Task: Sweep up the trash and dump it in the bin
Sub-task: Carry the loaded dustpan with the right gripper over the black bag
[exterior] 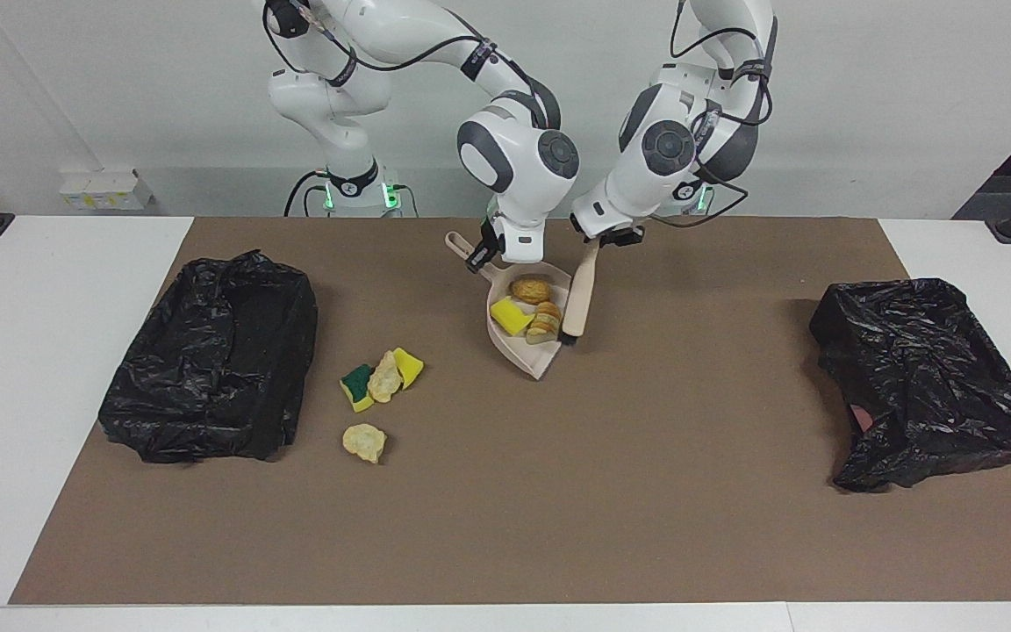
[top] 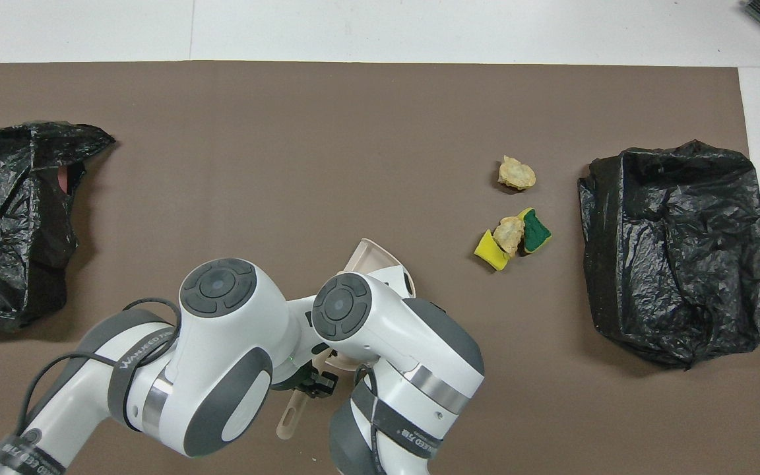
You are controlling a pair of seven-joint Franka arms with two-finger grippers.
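Note:
The robot's left gripper needs to put the beige brush down on the brown mat [top: 341, 415] between the robot's two arms.
My right gripper [exterior: 490, 250] is shut on the handle of the beige dustpan [exterior: 534, 362], which sits low at the middle of the mat, near the robots. In the pan lie two bread-like lumps [exterior: 530, 288] and a yellow sponge piece [exterior: 510, 314]. My left gripper [exterior: 615, 237] is shut on the beige brush [exterior: 577, 303], whose head rests at the pan's edge. Loose trash lies toward the right arm's end: sponge pieces with a bread lump [exterior: 384, 377] [top: 508, 234] and one separate lump [exterior: 363, 441] [top: 516, 173]. In the overhead view the arms hide all but the pan's rim [top: 370, 254].
A black bag-lined bin [exterior: 216, 360] [top: 673, 251] stands at the right arm's end of the brown mat, beside the loose trash. Another crumpled black bag [exterior: 927, 377] [top: 10, 218] lies at the left arm's end. White table borders the mat.

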